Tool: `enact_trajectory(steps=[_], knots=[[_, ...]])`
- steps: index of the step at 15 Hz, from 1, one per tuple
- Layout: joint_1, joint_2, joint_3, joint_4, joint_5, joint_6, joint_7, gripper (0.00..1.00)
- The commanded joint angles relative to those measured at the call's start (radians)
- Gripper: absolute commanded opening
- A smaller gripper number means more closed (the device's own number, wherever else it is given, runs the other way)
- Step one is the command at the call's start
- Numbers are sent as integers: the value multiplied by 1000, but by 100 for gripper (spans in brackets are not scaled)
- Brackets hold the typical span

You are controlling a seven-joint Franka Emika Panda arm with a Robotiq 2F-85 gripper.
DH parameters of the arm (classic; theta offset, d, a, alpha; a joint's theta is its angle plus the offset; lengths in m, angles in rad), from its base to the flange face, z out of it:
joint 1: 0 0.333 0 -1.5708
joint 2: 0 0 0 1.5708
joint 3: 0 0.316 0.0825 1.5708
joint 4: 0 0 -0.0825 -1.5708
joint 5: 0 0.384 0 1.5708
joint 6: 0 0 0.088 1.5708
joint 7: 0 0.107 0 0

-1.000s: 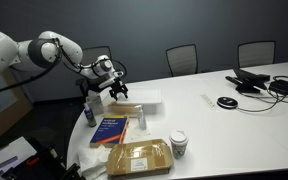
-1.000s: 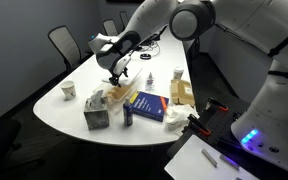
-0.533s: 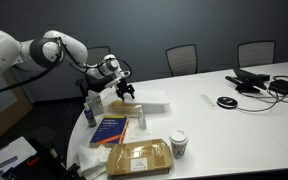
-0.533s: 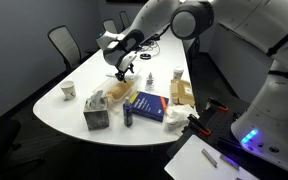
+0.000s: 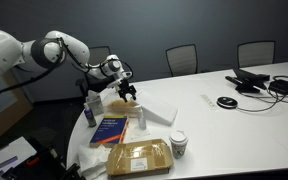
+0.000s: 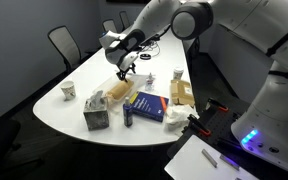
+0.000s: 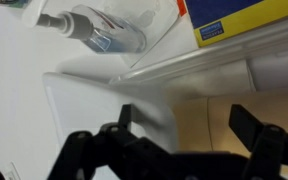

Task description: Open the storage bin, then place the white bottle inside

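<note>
The robot's gripper should next move to the white bottle's pump top (image 5: 141, 110) (image 7: 75, 26) and close there, since the lid of the bin is already off.
The storage bin (image 5: 144, 104) sits on the white table beyond the blue book. Its flat white lid (image 5: 162, 112) lies tilted and shifted off the box. In the wrist view the lid (image 7: 84, 120) fills the left, with a tan surface showing beside its edge. My gripper (image 5: 127, 92) hovers right over the bin's edge, jaws wide apart and holding nothing; it also shows in the wrist view (image 7: 189, 125) and in an exterior view (image 6: 122, 72). The small white bottle (image 5: 140, 118) stands beside the lid, near the book, and appears in the wrist view (image 7: 99, 30).
A blue book (image 5: 111, 130) and a brown cardboard package (image 5: 139, 157) lie near the front edge. A white-lidded paper cup (image 5: 178, 145) stands beside the package and a blue bottle (image 6: 127, 117) by the book. Cables and a phone (image 5: 259, 82) lie farther along the table, with chairs behind.
The lid has gone from lying flat on the bin to tilted and pushed aside. My gripper has shifted slightly along the bin's edge.
</note>
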Motion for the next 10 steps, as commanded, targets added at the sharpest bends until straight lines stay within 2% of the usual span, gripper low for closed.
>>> enact_trajectory(steps=[1,3,7,10], knots=[[-19,-48,34,1,51,-38,14,100],[-26,-87,36,-15,86,-48,58,100],[-35,-194,7,-88,130,-63,229,100],[-63,-292,-6,-208,152,-35,334,100]])
